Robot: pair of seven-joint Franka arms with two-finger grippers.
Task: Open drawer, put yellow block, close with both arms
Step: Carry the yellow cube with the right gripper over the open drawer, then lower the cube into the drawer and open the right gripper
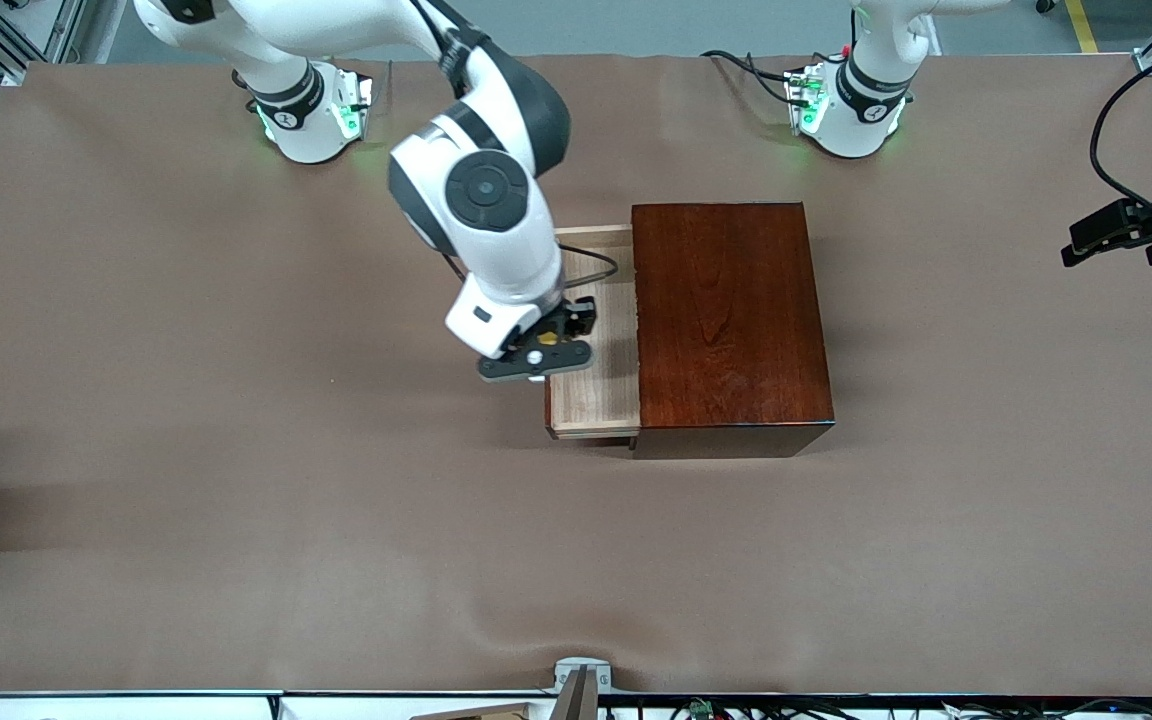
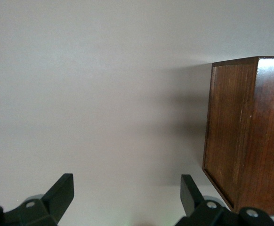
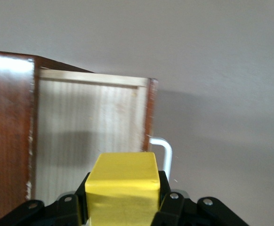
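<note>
The robot's right gripper will release the yellow block on the drawer's pale wood bottom just behind the white handle (image 1: pixel 589 383) (image 3: pixel 109 140).
The yellow block (image 3: pixel 123 186) sits clamped between the fingers of my right gripper (image 3: pixel 123 193), which is shut on it. In the front view that gripper (image 1: pixel 539 348) hangs over the handle-side rim of the open drawer (image 1: pixel 596 395), and only a sliver of the block (image 1: pixel 545 338) shows. The drawer's pale wood floor (image 3: pixel 85 127) holds nothing, and its white handle (image 3: pixel 166 151) shows beside the block. The drawer stands pulled out of the dark mahogany box (image 1: pixel 726 320) toward the right arm's end. My left gripper (image 1: pixel 1101 237) waits open in the air off the box's other end (image 2: pixel 245 136), its fingers (image 2: pixel 61 190) wide apart.
Brown cloth covers the table (image 1: pixel 236 450). A black cable (image 1: pixel 1111 130) loops down to the left wrist at the table's edge. The arm bases (image 1: pixel 311 110) stand along the edge farthest from the front camera.
</note>
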